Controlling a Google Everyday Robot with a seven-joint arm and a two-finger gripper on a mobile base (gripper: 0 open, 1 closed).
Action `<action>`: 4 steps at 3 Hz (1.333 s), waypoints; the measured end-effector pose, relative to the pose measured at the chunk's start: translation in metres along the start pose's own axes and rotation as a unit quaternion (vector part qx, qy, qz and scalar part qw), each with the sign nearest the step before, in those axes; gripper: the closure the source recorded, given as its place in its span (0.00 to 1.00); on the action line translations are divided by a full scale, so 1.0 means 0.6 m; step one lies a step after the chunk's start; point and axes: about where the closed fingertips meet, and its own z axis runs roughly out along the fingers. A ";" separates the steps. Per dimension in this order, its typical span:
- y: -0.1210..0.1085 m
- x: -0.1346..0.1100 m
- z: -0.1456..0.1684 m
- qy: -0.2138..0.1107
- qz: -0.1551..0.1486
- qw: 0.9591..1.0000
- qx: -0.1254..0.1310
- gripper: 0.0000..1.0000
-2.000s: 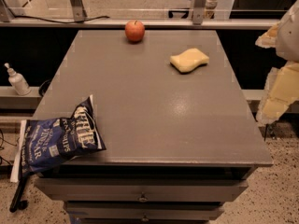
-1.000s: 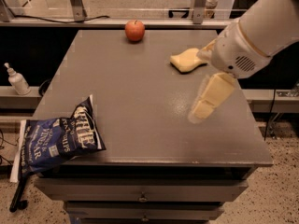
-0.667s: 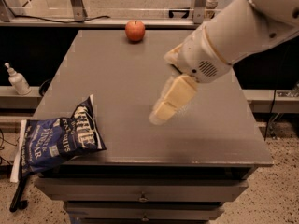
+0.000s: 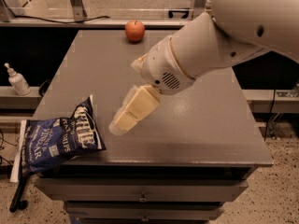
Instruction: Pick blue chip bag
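The blue chip bag's end [image 4: 94,130] lies on the grey table, opposite the end that hangs over the table's edge, and my gripper should close on it there.
The blue chip bag [image 4: 58,139] lies flat at the front left corner of the grey table [image 4: 205,125], partly hanging over the left edge. It is dark navy with white lettering and white edges. My gripper [image 4: 122,122] hangs over the table's front middle, just right of the bag and a little above the surface, not touching it. The large white arm behind it reaches in from the upper right.
A red apple [image 4: 134,31] sits at the table's far edge. The arm hides the right middle of the table. A white pump bottle [image 4: 17,80] stands on a shelf to the left. Drawers run below the table's front edge.
The arm has swung in from the right and moved left and forward across the table, bringing the gripper close to the bag. The yellow sponge is now hidden behind the arm.
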 end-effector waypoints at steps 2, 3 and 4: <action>0.005 0.018 0.053 -0.011 -0.001 1.000 -0.007 0.00; 0.014 0.029 0.112 -0.016 0.009 0.999 -0.027 0.00; 0.029 0.037 0.160 -0.020 0.027 0.998 -0.044 0.00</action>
